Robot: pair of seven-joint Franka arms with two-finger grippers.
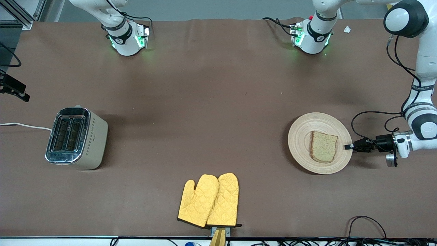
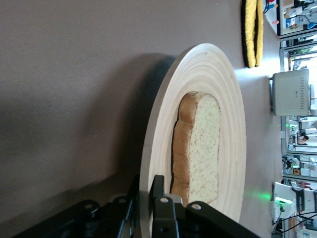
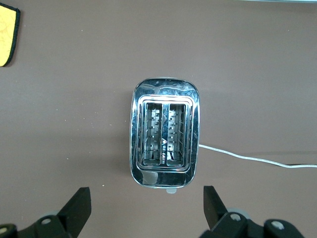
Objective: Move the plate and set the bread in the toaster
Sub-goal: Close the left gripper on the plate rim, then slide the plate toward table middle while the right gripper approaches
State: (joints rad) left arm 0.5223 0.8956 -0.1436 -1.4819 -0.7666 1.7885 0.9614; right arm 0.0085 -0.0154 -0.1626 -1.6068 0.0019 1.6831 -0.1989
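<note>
Next, my left gripper sets down and releases the beige wooden plate on the table (image 1: pixel 202 142) (image 2: pixel 254 87) behind the yellow oven mitts.
The beige wooden plate (image 1: pixel 300 140) lies toward the left arm's end of the table with the slice of bread (image 1: pixel 323 146) on it. My left gripper (image 1: pixel 347 147) is low at the plate's rim on the left arm's side, shut on the rim. In the left wrist view the rim (image 2: pixel 218 89) runs between my gripper's (image 2: pixel 147 191) fingers, with the bread (image 2: pixel 205 144) just past them. The cream toaster (image 1: pixel 76 137) stands toward the right arm's end, both slots empty. My right gripper (image 3: pixel 146 204) hangs open over the toaster (image 3: pixel 165 133); it shows at the left edge of the front view.
Two yellow oven mitts (image 1: pixel 210 200) lie near the table's front edge, midway along it; they also show in the left wrist view (image 2: pixel 252 29). The toaster's white cord (image 1: pixel 24 125) trails off the table's end. Black cables (image 1: pixel 367 218) loop at the front edge near the left arm.
</note>
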